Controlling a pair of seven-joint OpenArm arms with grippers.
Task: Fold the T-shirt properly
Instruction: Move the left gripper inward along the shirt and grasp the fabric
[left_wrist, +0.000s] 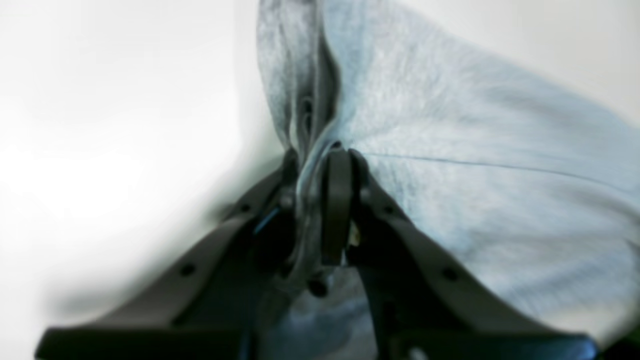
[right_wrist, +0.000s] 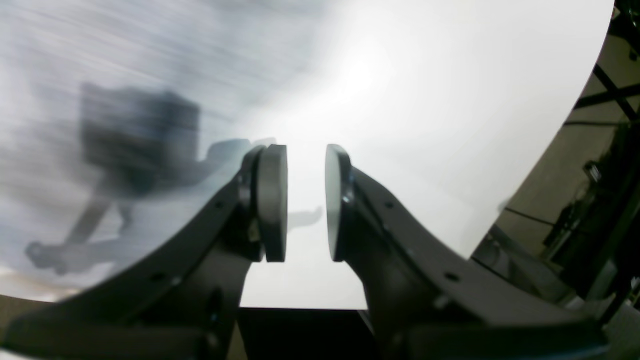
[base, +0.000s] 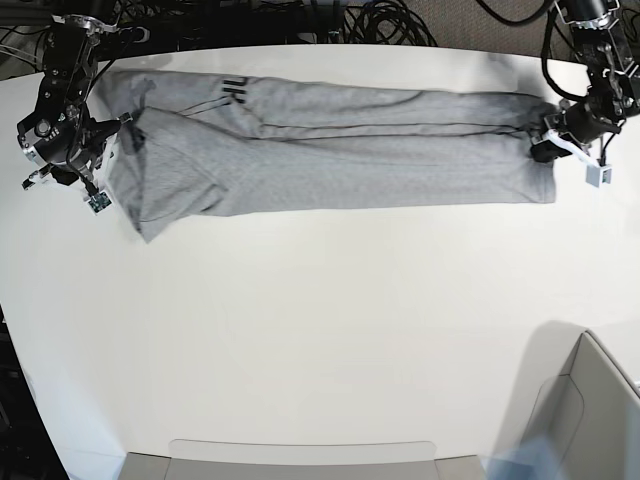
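Observation:
My left gripper needs to let go of the T-shirt's bunched end on the T-shirt's own grey middle part (base: 382, 168), just below its long crease.
The heather-grey T-shirt (base: 330, 150) lies in a long band across the far side of the white table (base: 320, 320), with a bit of black lettering (base: 233, 90) showing near its left end. My left gripper (base: 545, 145) is at the shirt's right end. In the left wrist view it (left_wrist: 320, 165) is shut on a bunched fold of the grey fabric (left_wrist: 450, 150). My right gripper (base: 100, 165) is at the shirt's left end, beside the sleeve. In the right wrist view it (right_wrist: 306, 200) is open and empty over bare table, with blurred grey fabric (right_wrist: 125, 60) to its left.
Black cables (base: 300, 20) lie beyond the table's far edge. A grey bin (base: 590, 410) stands at the front right corner. A flat grey tray edge (base: 300, 455) runs along the front. The table's curved edge (right_wrist: 550, 150) shows to the right of my right gripper.

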